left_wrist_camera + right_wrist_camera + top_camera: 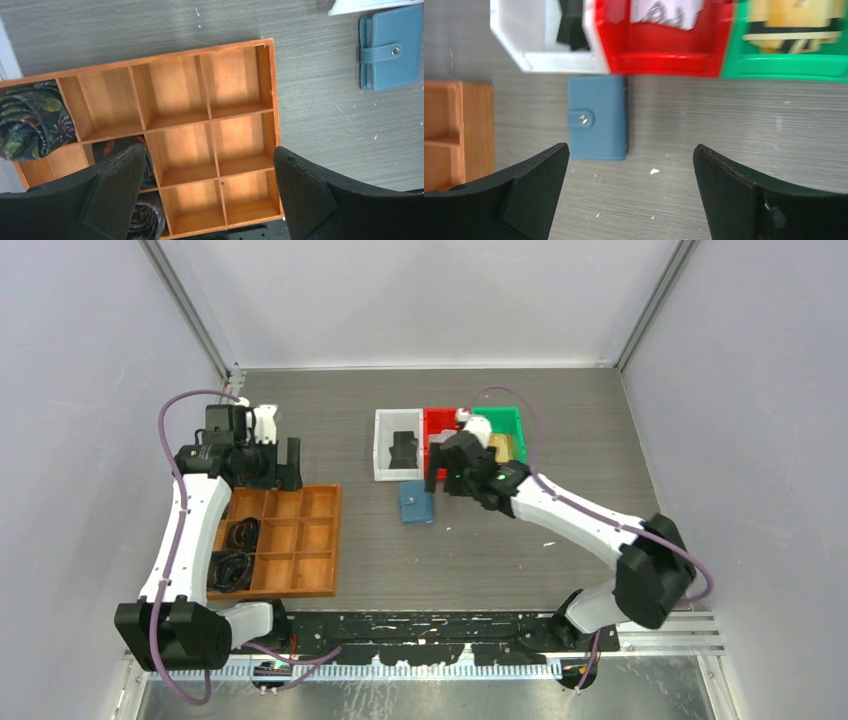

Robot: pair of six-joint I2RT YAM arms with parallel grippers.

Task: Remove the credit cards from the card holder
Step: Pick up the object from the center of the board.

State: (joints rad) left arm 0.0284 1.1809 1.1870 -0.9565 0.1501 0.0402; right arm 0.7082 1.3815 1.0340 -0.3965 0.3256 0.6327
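Next, my left gripper closes on the open edge (404,492) (372,35) of the card holder, next to its snap tab, once my right gripper brings it over.
The card holder (415,503) is a teal-blue wallet lying flat on the table, folded shut with its snap tab fastened. It also shows in the left wrist view (392,47) and the right wrist view (597,117). No credit cards are in view. My right gripper (437,472) is open and empty, hovering above the table just right of the card holder, which lies up and left of its jaws (631,150). My left gripper (290,466) is open and empty above the far edge of the wooden tray (210,155), well left of the card holder.
A brown wooden compartment tray (322,540) sits at the left with dark patterned rolled items in its left cells (30,120). White (381,445), red (440,420) and green (516,425) bins stand in a row just behind the card holder, each holding items.
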